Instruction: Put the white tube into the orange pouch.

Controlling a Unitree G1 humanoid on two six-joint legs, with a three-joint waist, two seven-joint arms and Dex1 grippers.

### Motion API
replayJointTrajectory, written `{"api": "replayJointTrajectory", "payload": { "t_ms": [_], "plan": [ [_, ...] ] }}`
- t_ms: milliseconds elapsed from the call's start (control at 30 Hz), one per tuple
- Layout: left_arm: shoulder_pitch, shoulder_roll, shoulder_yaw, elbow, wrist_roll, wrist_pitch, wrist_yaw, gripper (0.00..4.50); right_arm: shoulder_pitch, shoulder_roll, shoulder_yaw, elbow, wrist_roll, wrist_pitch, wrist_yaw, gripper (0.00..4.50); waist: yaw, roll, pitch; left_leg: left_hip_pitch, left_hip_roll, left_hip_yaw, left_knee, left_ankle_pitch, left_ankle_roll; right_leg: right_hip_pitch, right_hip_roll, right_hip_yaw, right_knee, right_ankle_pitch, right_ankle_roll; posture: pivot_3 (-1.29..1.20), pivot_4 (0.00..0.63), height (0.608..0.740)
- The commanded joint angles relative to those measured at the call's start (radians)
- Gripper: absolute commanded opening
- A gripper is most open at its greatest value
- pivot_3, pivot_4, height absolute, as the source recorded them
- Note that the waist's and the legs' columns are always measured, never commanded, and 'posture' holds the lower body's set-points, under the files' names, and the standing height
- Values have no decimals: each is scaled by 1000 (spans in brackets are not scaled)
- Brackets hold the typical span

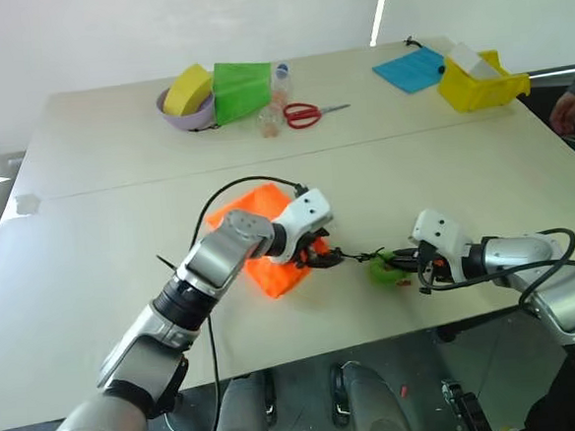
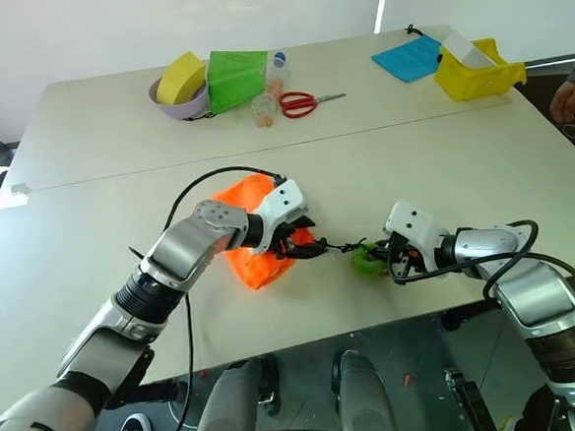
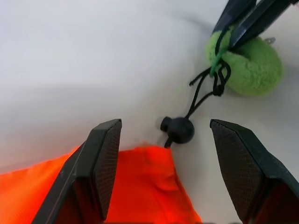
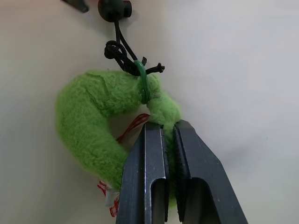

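The black cord's stopper lies loose at the orange pouch's corner, so my left gripper will pinch that stopper (image 3: pixel 181 130) before my right gripper pulls the fuzzy green loop away.
The orange pouch (image 1: pixel 275 276) lies flat on the near table, partly under my left arm. Its black cord runs right through a round stopper (image 3: pixel 178 129) to a fuzzy green loop (image 4: pixel 88 121). My left gripper (image 1: pixel 322 257) hovers open at the pouch's cord end, one finger on each side of the stopper, holding nothing. My right gripper (image 1: pixel 404 263) is shut on the loop (image 1: pixel 382 269) and pinches its fuzz near the green ring. The white tube sticks out of the yellow bin.
At the back stand a purple bowl (image 1: pixel 190 117) with a yellow object, a green pouch (image 1: pixel 240 89), a clear small bottle (image 1: pixel 278 78), red scissors (image 1: pixel 305 114), a blue pouch (image 1: pixel 411 69) and a yellow bin (image 1: pixel 481 84). A person's hand (image 1: pixel 568 112) shows at the right edge.
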Motion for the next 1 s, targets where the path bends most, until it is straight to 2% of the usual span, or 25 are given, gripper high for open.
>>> {"api": "replayJointTrajectory", "payload": {
  "t_ms": [33, 200, 633, 1000],
  "plan": [
    [-24, 1, 8, -2, 30, -44, 0, 3230, -9, 14, 6, -11, -10, 4, -16, 0, 0, 0, 0, 0, 0, 0, 0, 0, 0, 0, 0, 0, 0, 0, 0, 0, 150, 740],
    [-19, 15, -25, 3, 73, -98, -23, 3230, -9, 17, 6, -12, -10, 5, -18, 0, 0, 0, 0, 0, 0, 0, 0, 0, 0, 0, 0, 0, 0, 0, 0, 0, 150, 740],
    [-24, -25, -56, 84, 134, -170, -63, 3230, -7, 21, 5, -15, -15, 4, -18, 0, 0, 0, 0, 1, 2, 1, 0, 0, 0, 0, 0, 0, 0, 0, 0, 0, 150, 740],
    [-13, -40, -38, 87, 149, -147, -66, 3230, -2, 23, 3, -18, -15, 2, -20, 0, 0, 0, 0, 1, 4, 1, 0, 0, 0, 0, 0, 0, 0, -1, 2, 0, 150, 740]
  ]
}}
